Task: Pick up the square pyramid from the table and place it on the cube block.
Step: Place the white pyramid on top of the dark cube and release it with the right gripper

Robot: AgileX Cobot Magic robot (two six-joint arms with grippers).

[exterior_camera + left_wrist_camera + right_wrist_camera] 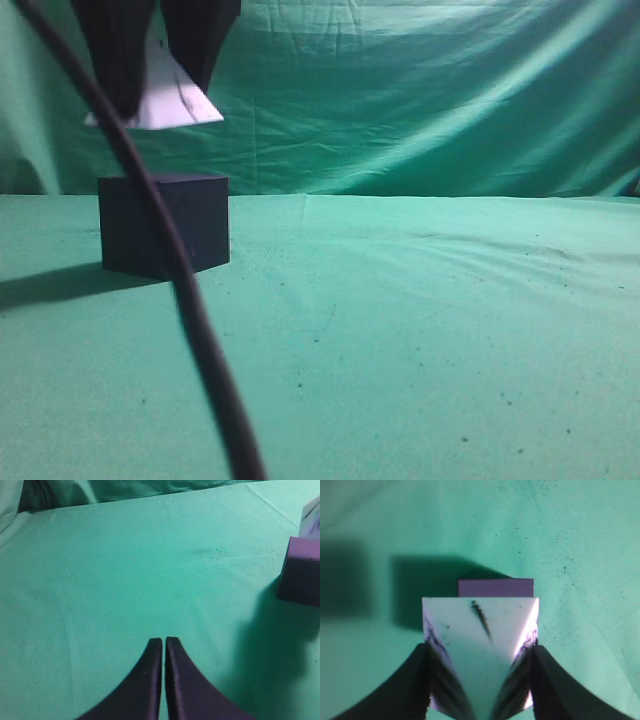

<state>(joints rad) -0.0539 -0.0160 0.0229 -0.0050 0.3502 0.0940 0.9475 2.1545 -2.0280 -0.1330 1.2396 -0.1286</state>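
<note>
The robot's right gripper needs to set the square pyramid down, base first, on the flat top of the dark cube block (160, 180) (490, 620).
My right gripper (158, 70) is shut on the white marble-streaked square pyramid (172, 104) and holds it in the air, straight above the dark cube block (175, 235), with a clear gap between them. In the right wrist view the fingers (480, 652) clamp the pyramid (480, 625) by two sloped sides, and the cube's top (496, 587) shows just beyond its base. My left gripper (164, 641) is shut and empty, low over the green table (125, 570). The cube (300, 572) sits at the right edge of the left wrist view, with a corner of the pyramid (313, 517) above it.
A thick black cable (200, 330) crosses the exterior view close to the camera, from top left to bottom centre, partly covering the cube. The green cloth (450, 330) stretches to the right of the cube, with a green backdrop behind.
</note>
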